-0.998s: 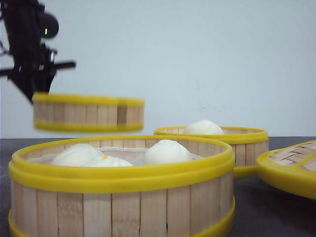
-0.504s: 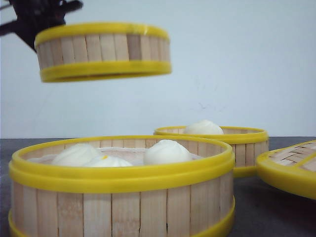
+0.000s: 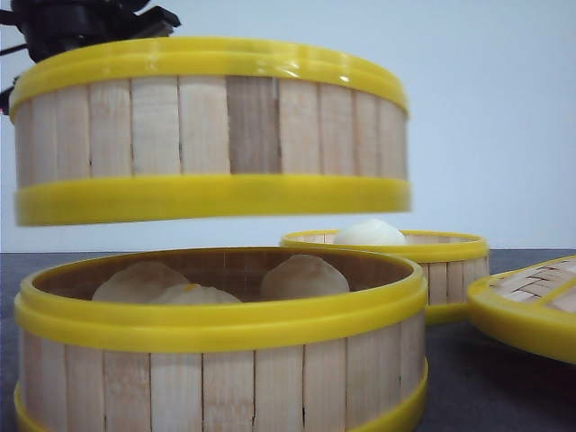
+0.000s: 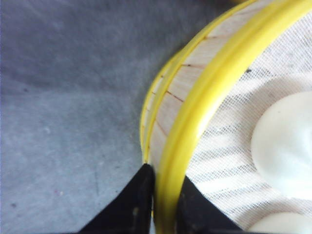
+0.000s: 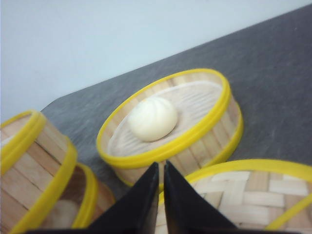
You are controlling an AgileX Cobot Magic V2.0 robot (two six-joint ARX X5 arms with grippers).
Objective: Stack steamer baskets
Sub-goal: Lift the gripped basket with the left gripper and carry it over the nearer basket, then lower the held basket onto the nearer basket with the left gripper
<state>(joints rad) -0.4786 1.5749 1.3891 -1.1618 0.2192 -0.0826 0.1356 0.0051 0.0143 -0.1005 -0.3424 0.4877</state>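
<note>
I should set the raised basket down with my left gripper on the yellow rim of the near steamer basket (image 3: 211,295), so that it covers that basket's buns.
One steamer basket (image 3: 211,130) hangs in the air right above the near steamer basket (image 3: 220,360), which holds white buns. My left gripper (image 4: 165,187) is shut on the raised basket's yellow rim (image 4: 195,122), one finger outside the wall, one inside on the cloth lining; white buns (image 4: 285,146) lie inside it. A third steamer basket (image 3: 432,261) with one bun stands farther back on the right, also seen as the basket (image 5: 170,124) in the right wrist view. My right gripper (image 5: 161,170) is shut and empty, above the edge of the woven lid (image 5: 243,195).
The flat woven lid (image 3: 531,306) lies at the right on the dark grey table (image 3: 504,387). A pale wall stands behind the table. The left arm's black body (image 3: 72,22) shows at the top left.
The held basket has risen from the far left and come forward and rightward, now hanging large just over the near basket. The other baskets and the lid have not moved.
</note>
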